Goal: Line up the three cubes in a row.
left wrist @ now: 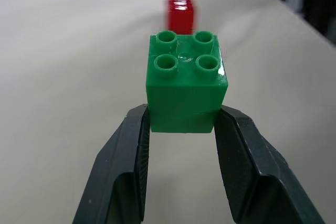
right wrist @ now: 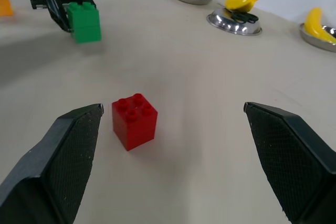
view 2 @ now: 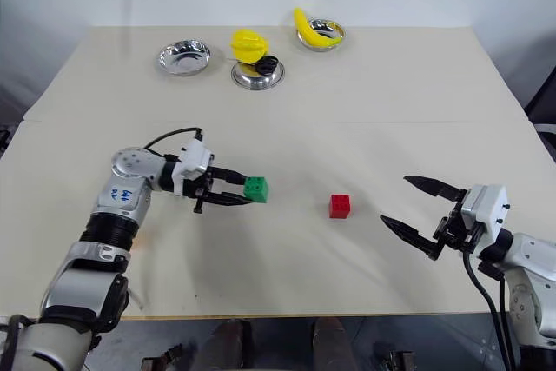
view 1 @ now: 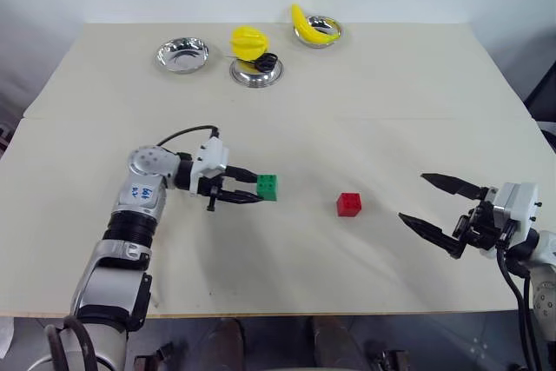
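Note:
My left gripper releases the green cube next, on the bare table a short gap from the red cube [view 1: 276,202]. The green cube is now still held just above the table.
A green cube [view 1: 268,187] with studs on top is held just above the left half of the table, and my left gripper [view 1: 252,189] is shut on it, one black finger [left wrist: 126,166] on each side. To its right, a short way off, the red cube [view 1: 349,204] stands alone on the table. Further right, my right gripper [view 1: 413,197] is open, pointing toward the red cube [right wrist: 134,120] with nothing between its fingers. An orange cube's edge [right wrist: 4,2] peeks out beyond my left arm in the right wrist view.
Three steel bowls [view 1: 182,54] [view 1: 255,74] [view 1: 318,30] stand along the table's far side. A yellow fruit toy [view 1: 247,41] sits on top of the middle one, which is upside down, and a yellow banana toy [view 1: 304,22] lies in the right one. The table's front edge [view 1: 287,312] is close below both arms.

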You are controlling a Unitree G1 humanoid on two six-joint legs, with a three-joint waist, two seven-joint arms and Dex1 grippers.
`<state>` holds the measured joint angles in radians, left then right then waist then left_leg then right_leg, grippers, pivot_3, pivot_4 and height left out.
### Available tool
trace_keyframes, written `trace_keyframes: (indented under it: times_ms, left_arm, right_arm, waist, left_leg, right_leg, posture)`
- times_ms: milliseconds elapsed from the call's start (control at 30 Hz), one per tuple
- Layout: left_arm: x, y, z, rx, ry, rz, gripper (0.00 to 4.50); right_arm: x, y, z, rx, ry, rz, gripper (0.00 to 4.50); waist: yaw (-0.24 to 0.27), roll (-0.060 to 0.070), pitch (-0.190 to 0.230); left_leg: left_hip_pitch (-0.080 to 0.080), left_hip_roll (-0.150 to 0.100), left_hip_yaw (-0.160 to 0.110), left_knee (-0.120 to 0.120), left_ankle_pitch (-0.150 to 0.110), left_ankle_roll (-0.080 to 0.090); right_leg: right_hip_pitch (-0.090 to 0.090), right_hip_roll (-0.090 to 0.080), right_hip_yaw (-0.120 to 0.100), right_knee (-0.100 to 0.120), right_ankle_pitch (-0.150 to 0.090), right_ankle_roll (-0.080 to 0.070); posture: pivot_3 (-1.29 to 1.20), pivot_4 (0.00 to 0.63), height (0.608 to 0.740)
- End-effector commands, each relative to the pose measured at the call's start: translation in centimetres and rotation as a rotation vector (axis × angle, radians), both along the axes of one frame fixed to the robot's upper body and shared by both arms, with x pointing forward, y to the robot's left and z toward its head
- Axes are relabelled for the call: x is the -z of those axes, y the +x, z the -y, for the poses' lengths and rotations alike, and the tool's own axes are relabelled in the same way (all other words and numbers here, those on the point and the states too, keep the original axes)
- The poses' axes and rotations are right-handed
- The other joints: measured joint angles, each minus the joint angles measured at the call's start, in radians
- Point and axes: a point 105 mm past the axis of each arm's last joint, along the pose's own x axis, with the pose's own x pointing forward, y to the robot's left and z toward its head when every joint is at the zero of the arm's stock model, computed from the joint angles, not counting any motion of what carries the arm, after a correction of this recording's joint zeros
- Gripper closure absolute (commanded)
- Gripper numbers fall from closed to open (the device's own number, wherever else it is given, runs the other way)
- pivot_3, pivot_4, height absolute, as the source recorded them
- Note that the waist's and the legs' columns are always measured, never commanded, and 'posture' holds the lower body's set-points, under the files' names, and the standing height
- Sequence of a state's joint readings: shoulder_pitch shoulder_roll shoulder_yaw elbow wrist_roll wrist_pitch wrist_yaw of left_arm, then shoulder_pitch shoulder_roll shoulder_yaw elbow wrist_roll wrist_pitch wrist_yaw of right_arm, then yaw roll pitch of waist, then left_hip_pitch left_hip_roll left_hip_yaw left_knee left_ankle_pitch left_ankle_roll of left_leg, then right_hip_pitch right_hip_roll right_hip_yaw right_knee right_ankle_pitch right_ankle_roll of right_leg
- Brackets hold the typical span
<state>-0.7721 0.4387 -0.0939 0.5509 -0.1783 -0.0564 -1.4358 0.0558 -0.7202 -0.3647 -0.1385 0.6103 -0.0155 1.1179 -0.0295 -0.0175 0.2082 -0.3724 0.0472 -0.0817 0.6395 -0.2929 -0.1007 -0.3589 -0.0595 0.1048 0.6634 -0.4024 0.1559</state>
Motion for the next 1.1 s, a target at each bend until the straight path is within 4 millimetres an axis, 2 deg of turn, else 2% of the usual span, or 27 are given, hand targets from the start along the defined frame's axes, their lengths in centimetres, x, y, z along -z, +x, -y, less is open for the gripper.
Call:
trace_keyframes:
  times_ms: [33,133,400,667,933,1100]
  left_arm:
    - [0.4,0.4,1.5,-0.026,0.011,0.023,3.04]
    - [0.5,1.1,2.3,-0.053,0.008,0.021,3.04]
    - [1.3,0.7,3.3,0.009,0.048,0.01,3.04]
    - [2.2,0.4,2.7,0.028,0.122,-0.003,3.04]
    - [2.6,1.1,1.6,-0.058,0.16,-0.013,3.04]
    - [2.6,0.4,1.6,-0.019,0.154,-0.028,3.04]
  right_arm:
    - [-1.0,-0.5,-0.5,-0.013,0.009,0.045,0.0]
    - [-1.0,-0.5,-0.7,-0.013,0.019,0.045,0.0]
    - [-1.0,-0.6,-1.0,-0.009,0.032,0.044,0.0]
    - [-0.9,-0.7,-1.2,-0.009,0.037,0.038,0.0]
    - [-0.9,-0.5,-1.6,-0.011,0.044,0.039,0.0]
    - [-0.9,-0.3,-1.8,-0.016,0.05,0.041,0.0]
  waist:
    - [0.002,0.0,0.0]
    - [0.003,0.0,0.0]
    - [0.004,0.0,0.0]
    - [0.004,0.0,0.0]
    - [0.004,0.0,0.0]
    - [0.002,0.0,0.0]
  left_leg:
    - [0.0,0.0,0.0,0.003,-0.001,0.002]
    - [-0.002,-0.001,0.0,0.006,-0.002,0.004]
    - [-0.003,-0.001,0.0,0.006,-0.002,0.004]
    - [-0.002,-0.001,0.0,0.006,-0.002,0.004]
    - [-0.002,-0.001,0.0,0.006,-0.002,0.004]
    - [-0.002,-0.001,0.0,0.007,-0.002,0.004]
  right_leg:
    - [0.001,0.0,0.0,0.0,0.0,0.0]
    - [0.001,0.0,0.0,-0.002,0.001,0.003]
    - [0.001,0.0,0.001,-0.002,0.002,0.003]
    - [0.001,0.0,0.001,-0.002,0.002,0.003]
    - [0.002,0.0,0.001,-0.002,0.002,0.003]
    - [0.001,0.0,0.001,-0.002,0.002,0.003]
  posture:
    - [0.0,0.15,0.74]
    - [0.0,0.15,0.74]
    - [0.0,0.15,0.74]
    - [0.0,0.15,0.74]
    - [0.0,0.15,0.74]
    - [0.0,0.15,0.74]
